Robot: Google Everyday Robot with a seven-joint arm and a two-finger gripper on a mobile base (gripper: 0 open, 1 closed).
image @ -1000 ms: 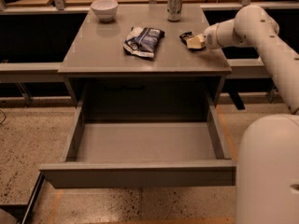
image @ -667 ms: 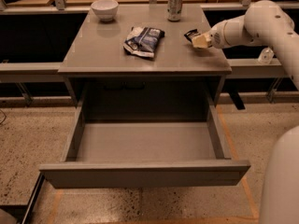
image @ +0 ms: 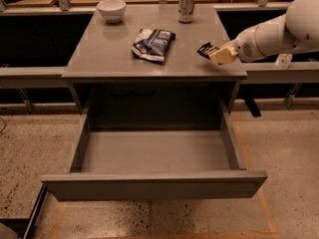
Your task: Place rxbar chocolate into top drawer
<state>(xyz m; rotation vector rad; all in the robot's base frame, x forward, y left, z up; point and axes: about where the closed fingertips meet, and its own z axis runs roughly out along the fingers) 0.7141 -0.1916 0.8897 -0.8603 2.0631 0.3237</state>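
Observation:
The rxbar chocolate will go from my gripper down onto the top drawer's grey bottom (image: 190, 152), where I need to set it toward my arm's side. The bar is still above the table top.
The rxbar chocolate (image: 205, 50) is a small dark bar held at the tip of my gripper (image: 217, 54), above the right front part of the grey table top (image: 114, 54). My white arm reaches in from the right. The gripper is shut on the bar, which sticks out to the left of the tan fingers (image: 224, 55). The top drawer (image: 154, 183) is pulled wide open below the table, its grey floor bare; it lies below and to the left of the gripper.
A blue-and-white chip bag (image: 153, 44) lies mid-table. A white bowl (image: 111, 10) stands at the back left and a can (image: 186, 5) at the back centre. Dark shelving and rails flank the table; speckled floor lies around the drawer.
My arm has drawn back to the right and slightly up, carrying the bar with it toward the table's right front edge. The drawer and the other objects have not moved.

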